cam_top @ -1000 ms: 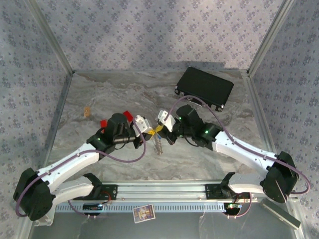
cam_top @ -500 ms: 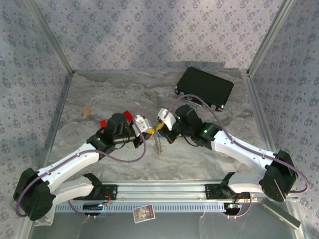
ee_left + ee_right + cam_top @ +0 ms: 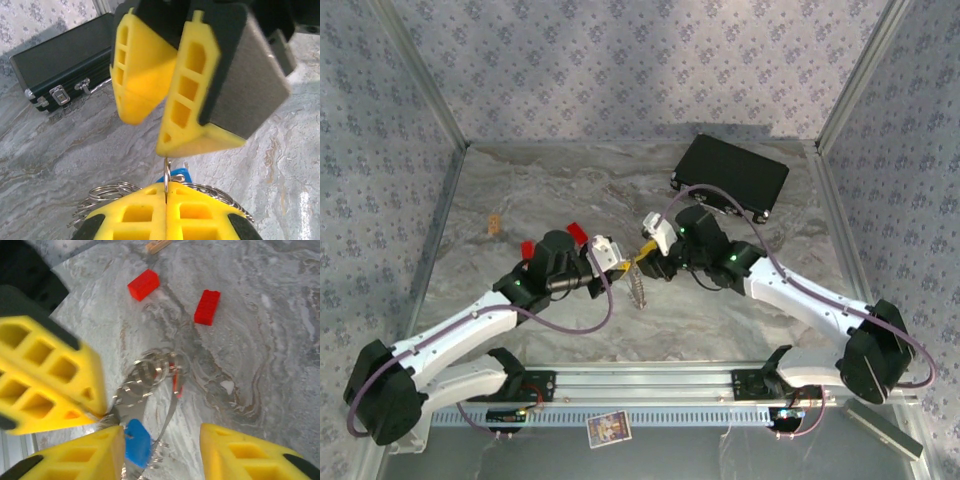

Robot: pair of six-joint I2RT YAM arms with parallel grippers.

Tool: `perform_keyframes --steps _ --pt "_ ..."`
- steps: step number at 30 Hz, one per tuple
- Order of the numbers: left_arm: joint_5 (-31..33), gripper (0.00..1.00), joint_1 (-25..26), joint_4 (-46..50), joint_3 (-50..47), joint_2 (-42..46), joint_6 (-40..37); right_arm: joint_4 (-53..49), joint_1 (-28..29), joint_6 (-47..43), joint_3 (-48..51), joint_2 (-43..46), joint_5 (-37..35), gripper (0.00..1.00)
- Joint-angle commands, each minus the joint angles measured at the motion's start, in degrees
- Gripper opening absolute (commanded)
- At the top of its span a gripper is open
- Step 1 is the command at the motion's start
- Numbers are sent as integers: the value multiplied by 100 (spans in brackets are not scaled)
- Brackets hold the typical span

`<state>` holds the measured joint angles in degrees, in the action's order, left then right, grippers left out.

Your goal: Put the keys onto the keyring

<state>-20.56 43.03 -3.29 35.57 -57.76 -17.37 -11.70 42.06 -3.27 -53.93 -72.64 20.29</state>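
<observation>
The keyring at the tips of my left gripper's fingers is outside my right gripper's open fingers. Next, my right gripper swings around and closes on the keyring's edge (image 3: pixel 167 169).
My left gripper (image 3: pixel 165 192) is shut on the thin edge of the silvery keyring (image 3: pixel 165 172), holding it above the marble table. A blue-headed key (image 3: pixel 177 175) sits just behind that ring, with loops of linked rings (image 3: pixel 102 196) trailing to both sides. My right gripper (image 3: pixel 161 435) is open, with the blue key head (image 3: pixel 136 442) beside its left finger. A red-headed key (image 3: pixel 176 382) hangs lower in the ring cluster (image 3: pixel 152 367). From above, the left gripper (image 3: pixel 623 264) and right gripper (image 3: pixel 646 252) meet tip to tip, and the keyring bundle (image 3: pixel 637 290) dangles below them.
A black latched case (image 3: pixel 730 175) lies at the back right. Two red bricks (image 3: pixel 576 232) (image 3: pixel 527 247) and a small wooden piece (image 3: pixel 494 222) lie left of the grippers. Metal-framed patterned walls (image 3: pixel 435 100) enclose the table. A card (image 3: pixel 609 428) lies by the front rail.
My right gripper has opened and let go of what it pinched at the keyring, shifting slightly back. The left gripper stays shut on the ring and has nudged up.
</observation>
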Motion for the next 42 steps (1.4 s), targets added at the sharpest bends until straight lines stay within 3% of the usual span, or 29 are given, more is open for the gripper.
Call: perform_keyframes --steps 1,9,11,17,28,31,34,38,42 --pt "-316 0 54 -542 -141 139 -88 -134 -208 -327 -57 176 507 50" --pt "-621 0 48 -990 -360 103 -188 -131 -314 -1852 218 325 1885 42" --pt "-693 0 48 -1103 -413 91 -206 -101 -207 -2166 313 341 1949 39" --pt "-963 0 45 -1261 -473 22 -303 238 -29 -2569 506 357 1591 25" --pt "-1073 0 48 -1290 -498 18 -364 250 -22 -2608 595 435 1557 10" --pt "-1097 0 43 -1347 -542 68 -356 259 1 -2607 577 428 1524 0" --pt "-1027 0 41 -1287 -535 98 -338 230 29 -2613 488 431 1451 0" --pt "-445 21 48 -649 -334 81 -389 -326 149 -2914 163 409 1116 0" --pt "-102 21 49 -172 -168 32 -456 -1050 288 -3255 -265 257 773 0"
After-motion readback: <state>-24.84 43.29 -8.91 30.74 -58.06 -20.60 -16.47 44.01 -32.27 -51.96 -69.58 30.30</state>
